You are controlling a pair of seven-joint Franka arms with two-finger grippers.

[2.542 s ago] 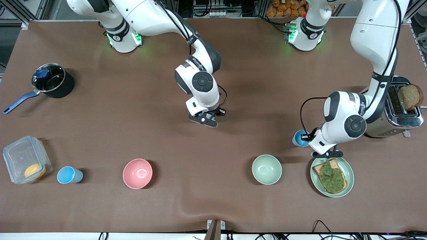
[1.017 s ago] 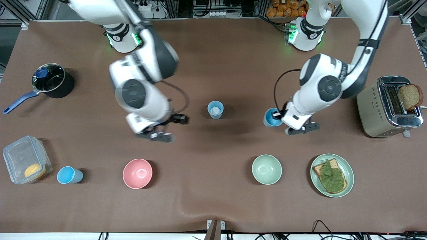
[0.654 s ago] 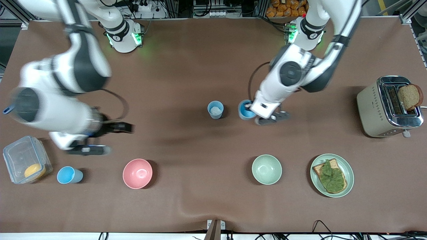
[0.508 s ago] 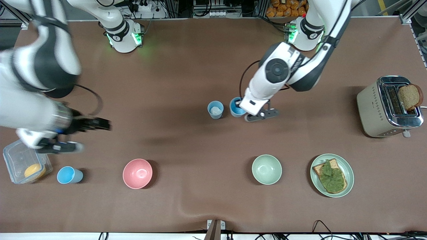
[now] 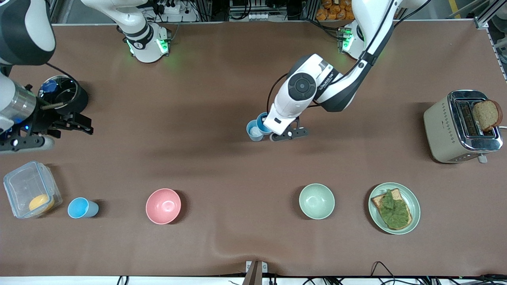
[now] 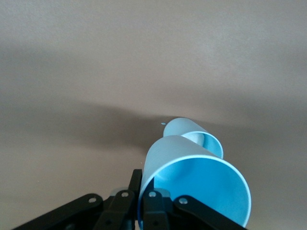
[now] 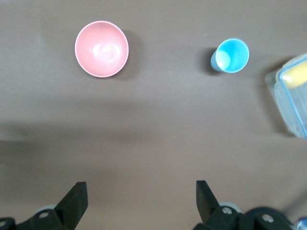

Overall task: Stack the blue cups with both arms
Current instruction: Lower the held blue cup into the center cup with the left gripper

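Observation:
Next, I open my left gripper and let go of the sky-blue cup inside the greyer blue cup (image 5: 255, 131) (image 6: 202, 139) that is standing on the table.
My left gripper (image 5: 272, 132) is shut on the rim of a sky-blue cup (image 5: 262, 118), held over the middle of the table right beside a greyer blue cup (image 5: 253, 131) with a whitish inside that stands upright there. In the left wrist view the held cup (image 6: 192, 187) partly covers the standing cup (image 6: 196, 136), and my left gripper (image 6: 142, 184) pinches its wall. My right gripper (image 5: 71, 136) is open and empty above the right arm's end of the table. In the right wrist view a third blue cup (image 7: 231, 55) lies well away from my right gripper, near the pink bowl, and it also shows in the front view (image 5: 82, 208).
A black pot (image 5: 77, 105) with a blue handle sits by my right gripper. A clear container (image 5: 23, 184), a pink bowl (image 5: 163, 206), a pale green bowl (image 5: 316, 201) and a plate (image 5: 415, 200) with toast line the near side. A toaster (image 5: 451, 130) stands at the left arm's end.
My left arm carried the sky-blue cup from beside the toast plate to the greyer cup in the middle. My right arm swung from that cup to the right arm's end.

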